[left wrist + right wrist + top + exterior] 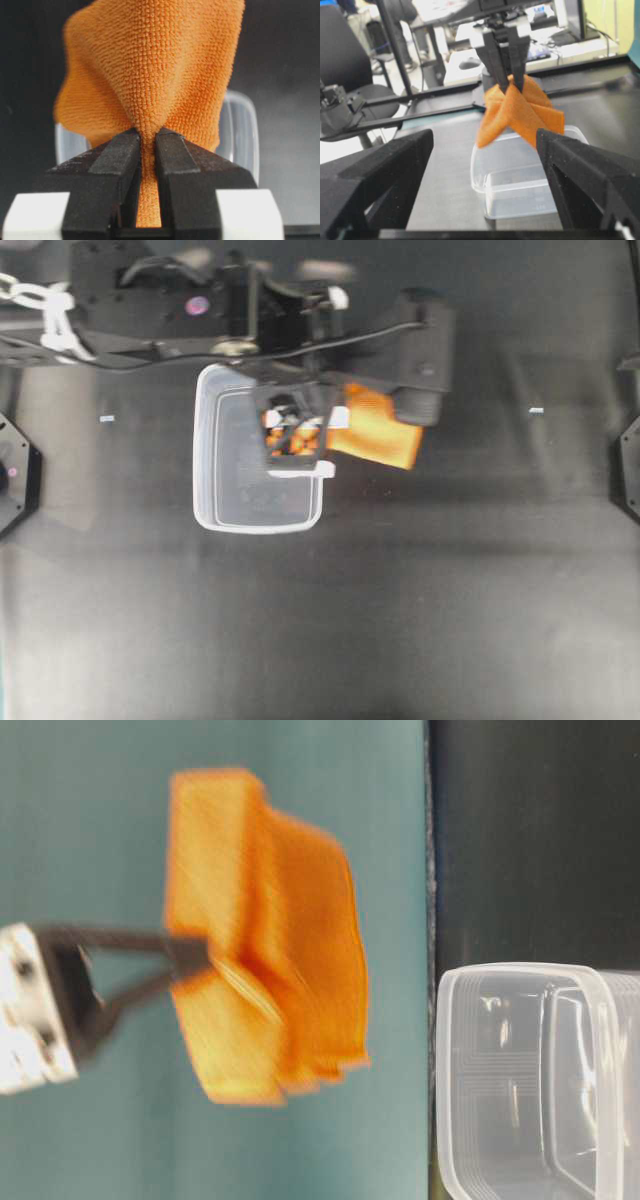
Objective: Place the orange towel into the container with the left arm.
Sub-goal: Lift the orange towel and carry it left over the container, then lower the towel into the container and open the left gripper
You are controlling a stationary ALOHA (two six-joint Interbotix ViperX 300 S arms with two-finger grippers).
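Next, my left gripper lets go of the orange towel, which will leave it on the middle of the clear container's bottom (277, 459).
My left gripper (296, 436) is shut on the orange towel (382, 430) and holds it in the air. The towel hangs in folds from the pinched fingers, over the right edge of the clear container (205, 472) in the overhead view. In the left wrist view the jaws (148, 133) clamp a fold of the towel (155, 65), with the container (241, 136) behind it. The right wrist view shows the left gripper (504, 82), the hanging towel (521, 113) and the container (520, 186) below it. My right gripper (485, 136) is wide open, holds nothing and stands apart from them.
The container (500, 1065) stands on the black table, and the towel (270, 940) is blurred in the table-level view. Arm bases sit at the left edge (15, 472) and the right edge (630, 465). Small white marks (107, 419) lie on the table.
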